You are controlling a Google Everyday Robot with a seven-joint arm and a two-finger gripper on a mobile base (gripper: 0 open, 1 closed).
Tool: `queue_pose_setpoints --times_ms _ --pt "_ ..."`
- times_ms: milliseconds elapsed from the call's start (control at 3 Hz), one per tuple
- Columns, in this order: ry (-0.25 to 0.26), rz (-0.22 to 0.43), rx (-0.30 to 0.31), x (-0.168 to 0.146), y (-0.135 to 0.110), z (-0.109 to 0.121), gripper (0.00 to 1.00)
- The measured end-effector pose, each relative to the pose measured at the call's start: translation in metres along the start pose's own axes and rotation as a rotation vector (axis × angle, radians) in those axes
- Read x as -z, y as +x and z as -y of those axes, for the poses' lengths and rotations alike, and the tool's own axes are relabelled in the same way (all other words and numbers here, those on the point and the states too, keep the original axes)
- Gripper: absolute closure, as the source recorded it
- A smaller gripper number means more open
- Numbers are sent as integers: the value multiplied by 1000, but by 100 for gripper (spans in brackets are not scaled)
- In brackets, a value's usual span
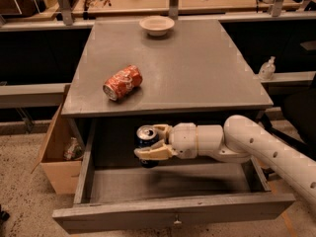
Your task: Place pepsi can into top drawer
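I will use my gripper to set the pepsi can, now hanging inside the drawer, down upright on the open top drawer's bottom toward the cardboard box (139, 177).
The pepsi can (146, 137), dark blue with a silver top, is upright in my gripper (152, 142), which is shut on it. The can hangs inside the open top drawer (173, 215), above its floor toward the back left, just under the cabinet top's front edge. The drawer is pulled out wide, with a small metal knob (176, 224) on its flat front panel. My white arm (256, 147) reaches in from the right.
A dented red-orange can (122, 82) lies on its side on the grey cabinet top (197, 68). A pale bowl (157, 25) sits at the top's far edge. A tan cardboard box (58, 152) stands on the floor to the left of the drawer.
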State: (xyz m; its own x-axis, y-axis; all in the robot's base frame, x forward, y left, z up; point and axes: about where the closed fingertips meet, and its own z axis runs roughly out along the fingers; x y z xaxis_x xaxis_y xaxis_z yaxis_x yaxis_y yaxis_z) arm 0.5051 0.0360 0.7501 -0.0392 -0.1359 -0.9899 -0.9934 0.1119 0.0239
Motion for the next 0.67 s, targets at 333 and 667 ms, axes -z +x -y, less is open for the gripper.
queue_pose_setpoints --times_ms 333,667 --pt "23 -8 1 -15 19 -7 100" --pt "44 -23 8 -20 30 -10 100"
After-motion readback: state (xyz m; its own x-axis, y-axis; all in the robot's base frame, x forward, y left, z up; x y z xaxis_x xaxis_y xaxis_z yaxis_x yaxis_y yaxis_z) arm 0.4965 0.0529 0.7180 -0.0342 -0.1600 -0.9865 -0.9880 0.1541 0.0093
